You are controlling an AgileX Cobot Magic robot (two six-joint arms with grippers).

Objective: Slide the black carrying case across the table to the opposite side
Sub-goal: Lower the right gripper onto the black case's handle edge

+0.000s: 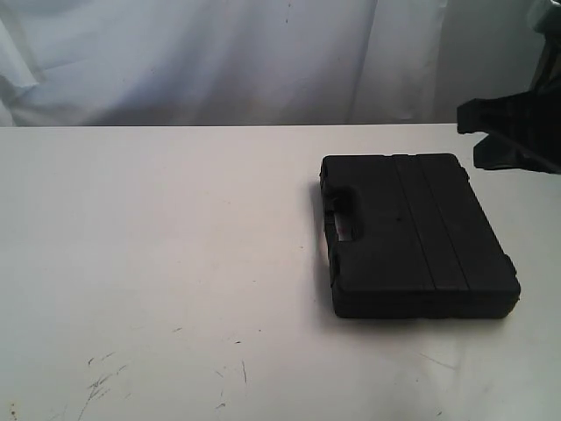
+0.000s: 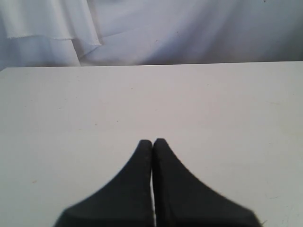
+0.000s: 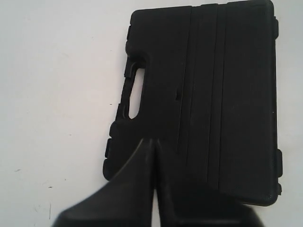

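Observation:
The robot's right gripper will close on the middle of the handle (image 1: 330, 224) (image 3: 124, 98) of the black case, because that bar next to the cut-out gives a hold for sliding.
The black case (image 1: 412, 232) lies flat on the right half of the white table (image 1: 158, 254), its cut-out handle (image 1: 337, 219) facing left and lengthwise ribs on its lid. From the right wrist view the case (image 3: 213, 85) takes up about half the frame, with my right gripper (image 3: 154, 141) shut and empty, raised clear of the case and away from the handle (image 3: 136, 92). In the exterior view the right gripper (image 1: 508, 132) hangs above the table's far right, behind the case. My left gripper (image 2: 152, 141) is shut, empty, over bare table (image 2: 142, 99); it is out of the exterior view.
A white cloth backdrop (image 1: 263, 61) hangs behind the table's far edge. Faint dark scratches (image 1: 101, 381) mark the tabletop at the front left. Bare white surface stretches left of the case.

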